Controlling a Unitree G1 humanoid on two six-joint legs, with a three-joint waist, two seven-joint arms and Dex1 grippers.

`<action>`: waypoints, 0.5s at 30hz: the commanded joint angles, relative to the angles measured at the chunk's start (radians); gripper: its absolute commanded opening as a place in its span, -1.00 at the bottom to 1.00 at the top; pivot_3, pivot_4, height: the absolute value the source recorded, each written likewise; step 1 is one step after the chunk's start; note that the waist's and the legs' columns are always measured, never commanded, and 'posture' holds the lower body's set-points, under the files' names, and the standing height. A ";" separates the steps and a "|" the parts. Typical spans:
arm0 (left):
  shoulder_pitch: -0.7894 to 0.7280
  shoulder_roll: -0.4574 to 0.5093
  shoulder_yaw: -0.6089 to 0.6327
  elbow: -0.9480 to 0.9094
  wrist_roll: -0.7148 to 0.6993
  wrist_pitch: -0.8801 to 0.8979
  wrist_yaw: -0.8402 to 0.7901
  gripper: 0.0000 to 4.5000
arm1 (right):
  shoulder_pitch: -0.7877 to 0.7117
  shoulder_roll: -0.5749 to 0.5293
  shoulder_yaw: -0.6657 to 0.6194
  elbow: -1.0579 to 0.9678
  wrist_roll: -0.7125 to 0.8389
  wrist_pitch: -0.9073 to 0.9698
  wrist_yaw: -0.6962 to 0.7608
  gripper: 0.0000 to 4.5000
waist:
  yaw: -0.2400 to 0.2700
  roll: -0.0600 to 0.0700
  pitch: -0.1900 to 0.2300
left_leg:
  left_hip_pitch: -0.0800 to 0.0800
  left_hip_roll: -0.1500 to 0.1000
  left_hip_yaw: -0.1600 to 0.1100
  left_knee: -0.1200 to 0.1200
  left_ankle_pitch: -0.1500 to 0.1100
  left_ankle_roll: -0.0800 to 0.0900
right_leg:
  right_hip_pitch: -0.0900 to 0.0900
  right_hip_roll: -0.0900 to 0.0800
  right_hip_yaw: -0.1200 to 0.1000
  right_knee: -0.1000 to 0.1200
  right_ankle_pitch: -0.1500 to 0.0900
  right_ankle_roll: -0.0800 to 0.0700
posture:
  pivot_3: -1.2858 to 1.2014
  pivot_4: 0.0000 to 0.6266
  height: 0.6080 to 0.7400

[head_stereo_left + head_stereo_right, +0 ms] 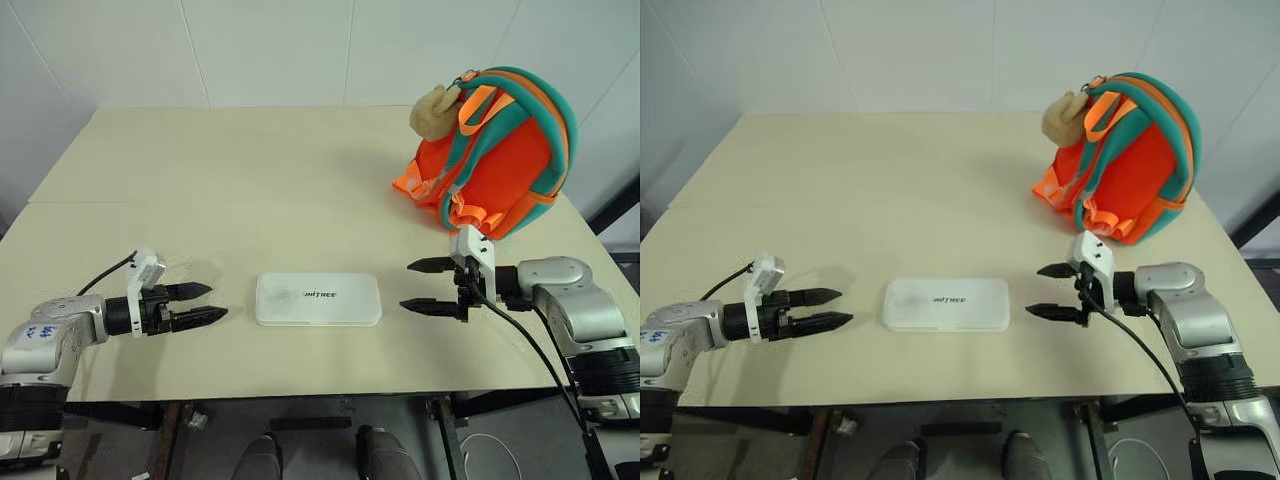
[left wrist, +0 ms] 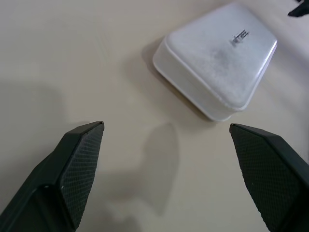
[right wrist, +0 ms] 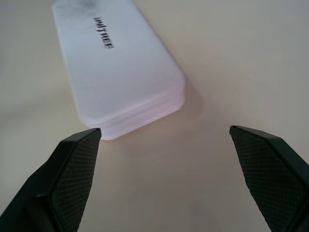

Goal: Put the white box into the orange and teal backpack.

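Observation:
My left gripper is to close on the short end (image 1: 268, 299) (image 2: 195, 75) of the white box farther from the backpack, with its fingers above and below the box.
The white box (image 1: 318, 299) lies flat on the beige table (image 1: 230, 190), near its front edge, with dark lettering on its lid. My left gripper (image 1: 211, 303) hovers just left of the box, fingers open and pointing at its short end. My right gripper (image 1: 412, 285) faces the box's other short end from the right, open wide with nothing between its fingers. Both wrist views show the box (image 2: 217, 58) (image 3: 118, 67) a short gap beyond the spread fingertips. The orange and teal backpack (image 1: 497, 150) stands upright at the table's far right, with a beige plush charm (image 1: 435, 110) hanging from its top.
The table's front edge runs just below both grippers. A black cable (image 1: 530, 345) trails from the right wrist down past the table edge. White wall panels rise behind the table.

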 commanded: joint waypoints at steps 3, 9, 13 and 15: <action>-0.104 0.014 -0.087 0.091 -0.012 0.236 -0.004 0.98 | -0.004 0.015 0.046 -0.067 0.022 0.118 -0.040 1.00 | -0.001 0.000 0.000 | -0.001 0.000 0.000 0.002 0.000 0.000 | 0.000 0.000 0.000 0.000 0.000 0.000 | 0.03 -0.52 1.00; -0.222 -0.085 -0.061 0.212 -0.052 0.370 0.044 0.98 | -0.020 0.058 0.121 -0.054 -0.006 0.161 -0.075 1.00 | 0.002 0.000 0.000 | -0.001 0.000 0.000 0.004 0.000 0.000 | 0.000 0.000 0.000 0.001 0.000 0.000 | 0.03 -0.52 1.00; -0.261 -0.111 -0.060 0.234 -0.072 0.476 0.070 0.98 | -0.034 0.079 0.141 -0.023 -0.015 0.141 -0.083 1.00 | 0.002 0.000 0.000 | -0.002 0.000 0.000 0.007 0.000 0.000 | 0.001 0.000 0.000 0.001 0.001 0.002 | 0.03 -0.52 1.00; -0.265 -0.115 -0.067 0.220 -0.084 0.528 0.076 0.98 | -0.042 0.088 0.145 -0.018 -0.015 0.137 -0.088 1.00 | 0.001 0.000 0.000 | -0.002 0.000 0.000 0.008 0.000 0.000 | 0.001 0.000 0.000 0.001 0.001 0.003 | 0.03 -0.52 1.00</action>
